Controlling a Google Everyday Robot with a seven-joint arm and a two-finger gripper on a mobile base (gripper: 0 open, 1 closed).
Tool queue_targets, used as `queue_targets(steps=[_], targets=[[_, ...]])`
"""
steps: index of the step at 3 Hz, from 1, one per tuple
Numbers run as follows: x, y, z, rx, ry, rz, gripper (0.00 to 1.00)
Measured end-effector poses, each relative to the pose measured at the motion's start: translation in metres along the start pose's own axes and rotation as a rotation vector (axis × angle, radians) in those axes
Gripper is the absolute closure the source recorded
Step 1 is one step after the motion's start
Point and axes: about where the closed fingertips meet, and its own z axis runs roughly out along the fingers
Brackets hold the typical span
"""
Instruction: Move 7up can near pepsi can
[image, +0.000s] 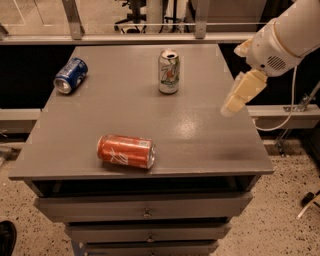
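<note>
My gripper needs to close around the middle (169, 72) of the upright 7up can, because this can should move near the pepsi can.
The 7up can (169, 72), silver-white with green lettering, stands upright near the back middle of the grey table (125, 115). The pepsi can (70, 75), dark blue, lies on its side at the back left of the table. My gripper (242, 93), cream-coloured on a white arm, hangs over the table's right edge, to the right of the 7up can and apart from it, holding nothing.
An orange-red can (126, 151) lies on its side near the table's front edge. Drawers (145, 214) sit under the tabletop. A rail (150, 37) and chair legs stand behind the table. A cable (280, 120) hangs at the right.
</note>
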Motion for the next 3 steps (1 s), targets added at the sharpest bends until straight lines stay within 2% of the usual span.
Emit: queue_targets(steps=[1, 2, 3], targets=[[-0.020, -0.031, 0.045, 0.025, -0.168, 0.066, 0.00], [-0.058, -0.052, 0.091, 0.016, -0.339, 0.126, 0.00], [-0.083, -0.059, 0.113, 0.006, -0.420, 0.142, 0.00]])
